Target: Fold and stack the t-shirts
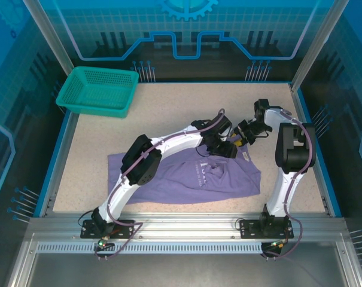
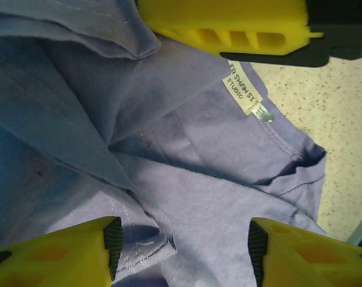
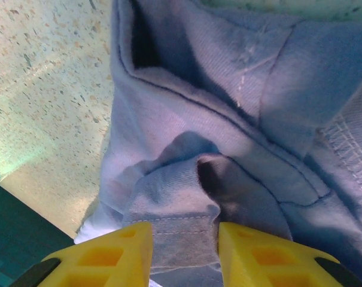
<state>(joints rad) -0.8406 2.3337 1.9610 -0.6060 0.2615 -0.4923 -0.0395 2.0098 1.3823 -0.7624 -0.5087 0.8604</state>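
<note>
The stitched hem is curled back in a heap over the lavender t-shirt, so next my right gripper grabs the hem's curled edge [image 3: 213, 206] and pulls it flat before folding.
The lavender t-shirt [image 1: 186, 179] lies crumpled across the middle of the table, with small white lettering on its chest. My left gripper [image 1: 224, 148] hovers over its far right part near the collar. In the left wrist view the left gripper [image 2: 183, 245] stands open, its fingers wide apart over the t-shirt [image 2: 198, 179], close to the white neck label [image 2: 243, 89]. My right gripper [image 1: 245, 131] meets the shirt's far right edge. In the right wrist view the right gripper [image 3: 185, 251] is shut on a bunched stitched hem of the t-shirt [image 3: 228, 119].
A teal mesh basket [image 1: 100, 89] stands at the far left corner of the speckled table [image 1: 169, 113]. A yellow finger of the right gripper [image 2: 228, 27] lies close above the left one. Bare table [image 3: 43, 89] shows left of the shirt.
</note>
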